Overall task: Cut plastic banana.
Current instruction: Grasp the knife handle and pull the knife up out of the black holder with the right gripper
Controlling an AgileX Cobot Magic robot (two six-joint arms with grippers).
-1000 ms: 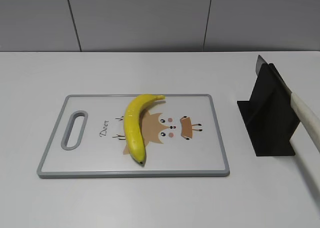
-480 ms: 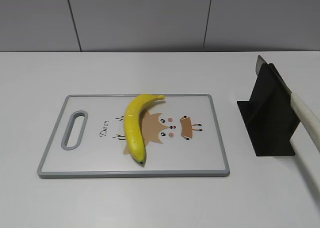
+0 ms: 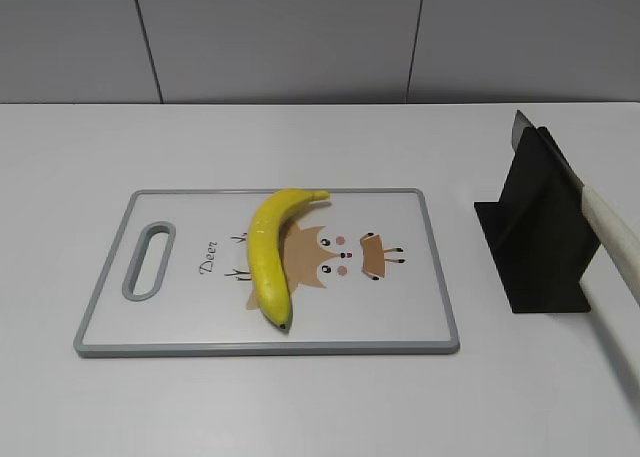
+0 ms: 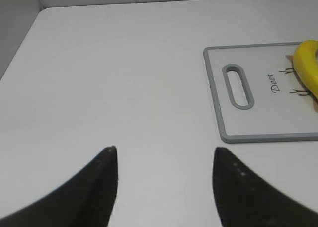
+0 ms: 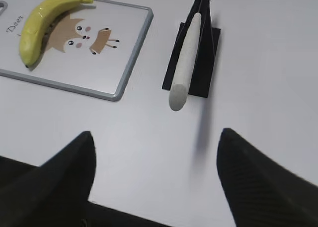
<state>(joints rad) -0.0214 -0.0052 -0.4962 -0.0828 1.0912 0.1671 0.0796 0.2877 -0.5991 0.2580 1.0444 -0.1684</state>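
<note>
The knife will cut the plastic banana, so my right gripper will next go to the knife's pale handle (image 3: 613, 231) (image 5: 185, 65) at the black stand and close there.
The plastic banana (image 3: 268, 251) is curved, glossy yellow with a dark tip. It lies on a white cutting board (image 3: 400, 317) with a grey rim and a deer drawing. It also shows in the right wrist view (image 5: 42, 18) and at the edge of the left wrist view (image 4: 308, 68). A knife with a pale handle (image 3: 612, 239) rests in a black stand (image 3: 535, 237); the handle (image 5: 185, 68) points toward my right gripper. My left gripper (image 4: 164, 152) is open and empty over bare table left of the board (image 4: 268, 136). My right gripper (image 5: 155, 135) is open and empty in front of the stand (image 5: 191, 75).
The white table (image 3: 300, 407) ends at a grey panelled wall (image 3: 300, 37) behind. The board's handle slot (image 3: 148, 260) is at its left end. Neither arm shows in the exterior view.
</note>
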